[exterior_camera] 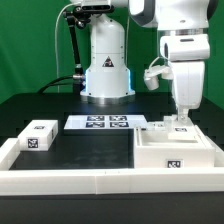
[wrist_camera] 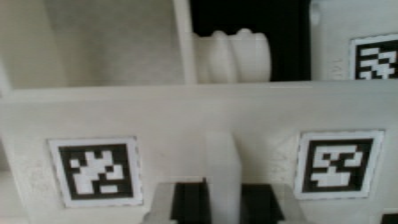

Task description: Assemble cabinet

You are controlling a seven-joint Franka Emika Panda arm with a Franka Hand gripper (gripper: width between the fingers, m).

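Observation:
Next, I release the wide white panel with two tags from my gripper at the end of the cabinet [exterior_camera: 186, 139], right beside its two open compartments.
The cabinet [exterior_camera: 176, 152] is a large white box at the exterior view's right, with a tag on its front face. My gripper [exterior_camera: 181, 122] reaches straight down over its top. In the wrist view the two black fingers [wrist_camera: 187, 195] stand on either side of a thin white ridge on a wide white panel, and the gripper [wrist_camera: 226, 186] is shut on that ridge, holding the panel. Two tags [wrist_camera: 93, 170] sit on the held panel either side of the ridge. A ridged white part [wrist_camera: 231, 60] shows in a dark gap beyond.
A small white block with a tag [exterior_camera: 38, 135] lies at the exterior view's left. The marker board [exterior_camera: 105, 122] lies in front of the robot base [exterior_camera: 106, 75]. A long white border rail [exterior_camera: 70, 178] runs along the front and left of the black table.

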